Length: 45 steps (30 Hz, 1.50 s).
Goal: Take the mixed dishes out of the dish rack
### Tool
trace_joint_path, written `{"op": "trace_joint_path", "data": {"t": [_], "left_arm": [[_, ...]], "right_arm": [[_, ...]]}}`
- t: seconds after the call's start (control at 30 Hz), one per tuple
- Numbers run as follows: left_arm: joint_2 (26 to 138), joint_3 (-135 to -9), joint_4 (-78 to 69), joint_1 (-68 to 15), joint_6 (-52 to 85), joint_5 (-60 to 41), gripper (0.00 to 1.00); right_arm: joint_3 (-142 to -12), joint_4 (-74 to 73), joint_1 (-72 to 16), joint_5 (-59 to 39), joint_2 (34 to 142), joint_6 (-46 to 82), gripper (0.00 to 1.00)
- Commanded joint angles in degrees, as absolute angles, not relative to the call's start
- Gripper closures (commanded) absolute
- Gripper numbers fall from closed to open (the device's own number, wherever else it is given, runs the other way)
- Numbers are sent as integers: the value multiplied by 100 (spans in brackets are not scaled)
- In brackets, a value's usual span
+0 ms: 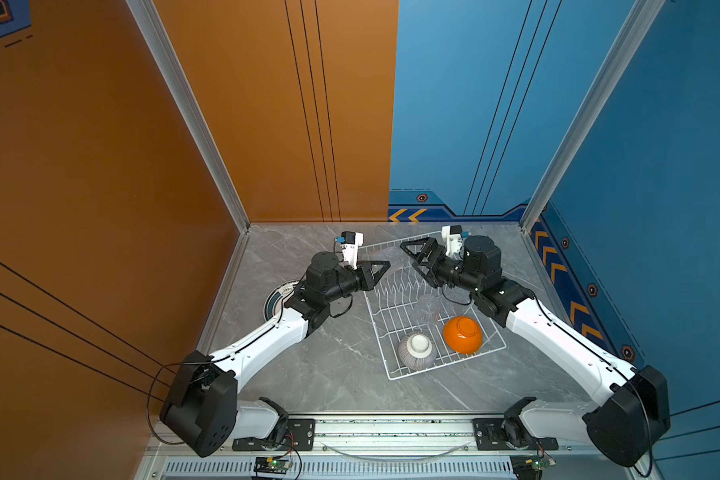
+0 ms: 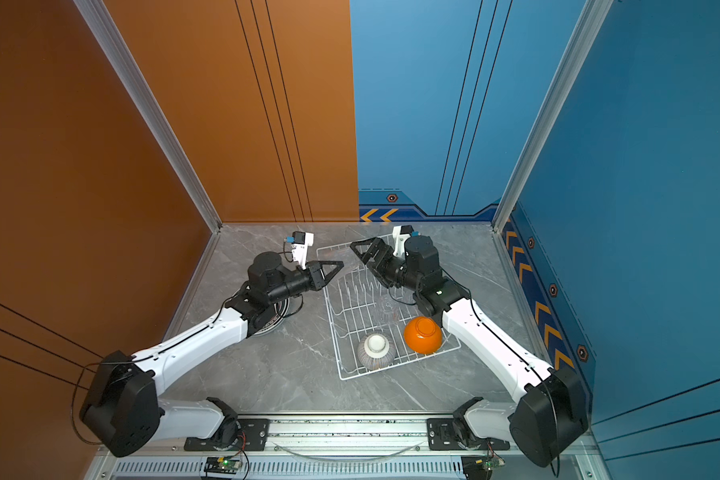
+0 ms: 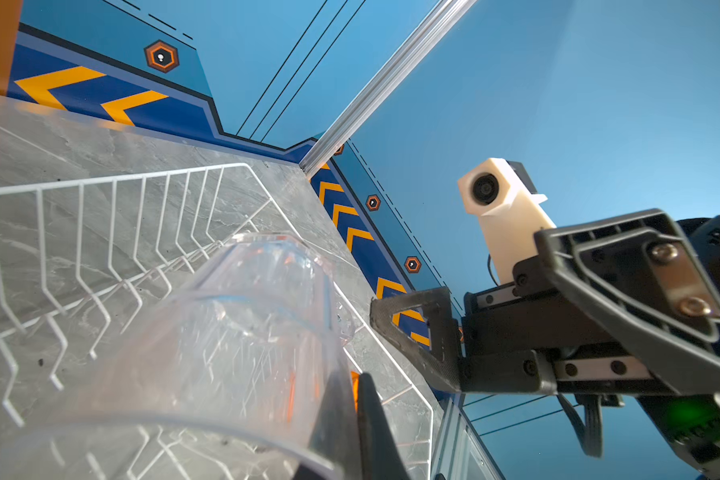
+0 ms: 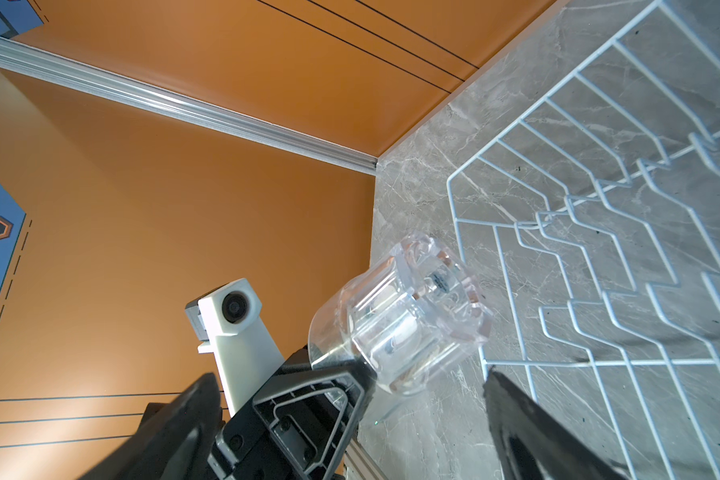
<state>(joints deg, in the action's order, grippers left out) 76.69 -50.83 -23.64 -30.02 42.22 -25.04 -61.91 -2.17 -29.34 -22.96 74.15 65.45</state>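
Note:
Next, I close my right gripper on the upturned base (image 1: 428, 304) of the clear tumbler in the rack behind the grey-striped bowl.
My left gripper (image 3: 364, 415) is shut on the rim of a clear glass tumbler (image 3: 246, 332), which it holds tilted over the far left corner of the white wire dish rack (image 1: 391, 374). The right wrist view shows that tumbler (image 4: 408, 324) pinched at its rim. Close beside it, my right gripper (image 1: 412, 261) stands wide open, touching nothing. A second clear tumbler (image 1: 429, 305), an orange bowl (image 1: 463, 334) and a grey-striped bowl (image 1: 416, 351) sit upside down in the rack. A dark-ringed plate (image 1: 276, 297) lies on the table, partly under my left arm.
The grey marble table (image 1: 341, 374) is walled in orange on the left and blue on the right. Rows of upright prongs (image 1: 395, 286) fill the rack's far half. Both arms reach in from the front rail (image 1: 391, 428).

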Motion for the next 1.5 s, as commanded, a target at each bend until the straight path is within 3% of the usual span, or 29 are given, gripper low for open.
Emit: {"op": "trace_joint_path", "data": {"t": [0.0,0.57,0.87,1.37,1.47], "left_arm": [[7471,-5161,-2358,-2944,4021,-2275,100],[7331,-5287,-1387,-2502,3750,-1593,100],[7127,-5863,501,-1792,3011,-612,100],[9052,-7540,2875,-332,2301,269,100],[9219,-7721,3104,-312,2076,861,100]], "right_arm": [[-6112,-353,-2942,-2350,7269,6491,0],[-5847,492,-2770,-1865,6828,6020,0],[-6156,2615,-2856,-483,6706,4545,0],[-6410,3351,-2953,-352,7571,3455,0],[-6435,3366,-2972,-371,7843,3346,0]]}}
